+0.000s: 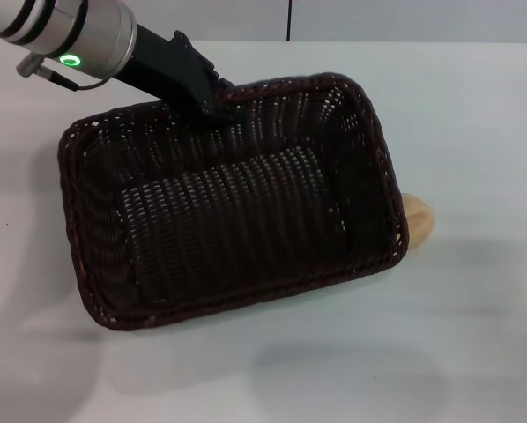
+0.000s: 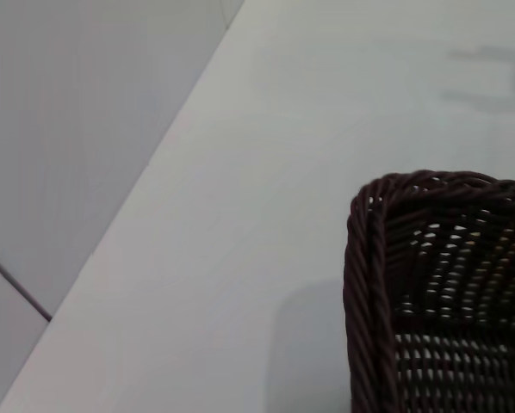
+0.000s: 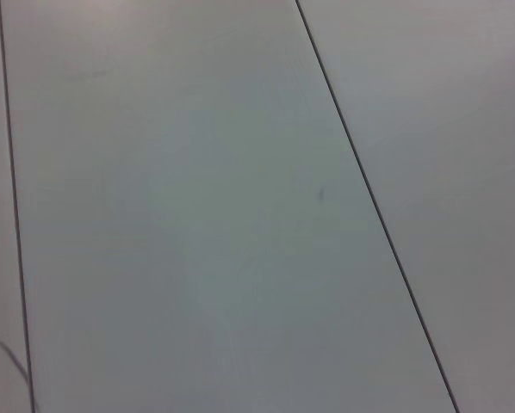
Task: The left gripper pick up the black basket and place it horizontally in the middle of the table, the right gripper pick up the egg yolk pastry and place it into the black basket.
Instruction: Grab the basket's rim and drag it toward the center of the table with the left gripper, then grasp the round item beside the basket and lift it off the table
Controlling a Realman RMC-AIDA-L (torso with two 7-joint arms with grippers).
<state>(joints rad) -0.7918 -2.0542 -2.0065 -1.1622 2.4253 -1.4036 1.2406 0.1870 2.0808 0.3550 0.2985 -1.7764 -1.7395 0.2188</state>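
Observation:
Next, the outer side (image 1: 426, 220) of the egg yolk pastry, facing away from the black basket, should get my right gripper's grip.
The black basket (image 1: 246, 302) fills the middle of the head view, lying at a slant on or just above the white table (image 1: 475, 132); a soft shadow lies in front of it. My left gripper (image 1: 219, 106), on the green-lit arm, is shut on the basket's far rim. The basket is empty inside. One of its corners shows in the left wrist view (image 2: 365, 258). The egg yolk pastry (image 1: 420, 218) sits on the table against the basket's right side, partly hidden by the rim. My right gripper is out of view.
The table's far edge (image 1: 378, 40) runs along the top of the head view, with a grey wall behind. The right wrist view shows only grey panels with thin seams (image 3: 369, 198).

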